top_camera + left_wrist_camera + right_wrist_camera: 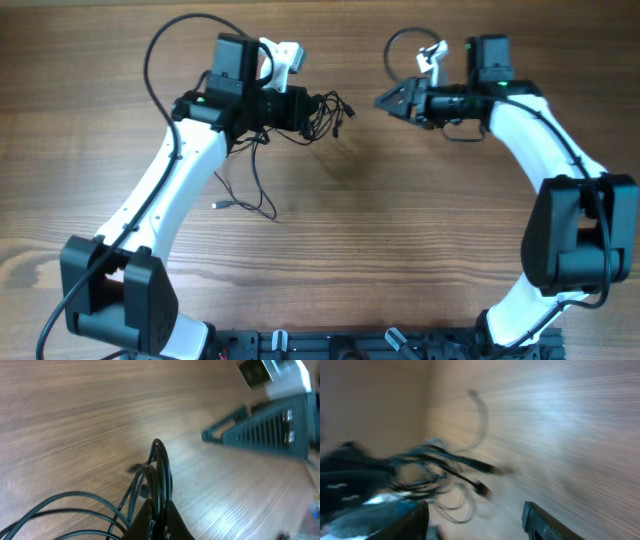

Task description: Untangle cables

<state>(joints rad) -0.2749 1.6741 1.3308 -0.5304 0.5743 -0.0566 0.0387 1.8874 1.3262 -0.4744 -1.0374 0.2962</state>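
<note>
My left gripper pinches several strands of cable together while my empty right gripper is clear of the clump. Next, my right gripper comes back and takes the clump's loops [328, 114].
The cables [328, 112] are a tangled clump of thin black cords at the back middle of the table. My left gripper [308, 108] is shut on that clump. In the left wrist view the fingertips [150, 517] pinch several strands [159, 475] that loop upward. One loose strand [256, 185] trails toward the front and ends in a small plug [218, 206]. My right gripper [383, 101] is open, just right of the clump and apart from it. The blurred right wrist view shows the cables [435, 467] ahead of the open right gripper [475, 522], with nothing between its fingers.
A thick black arm cable [160, 50] loops behind the left arm, and another [400, 45] curls behind the right wrist. The wooden table [400, 230] lies between the arms. A dark rail [380, 345] runs along the front edge.
</note>
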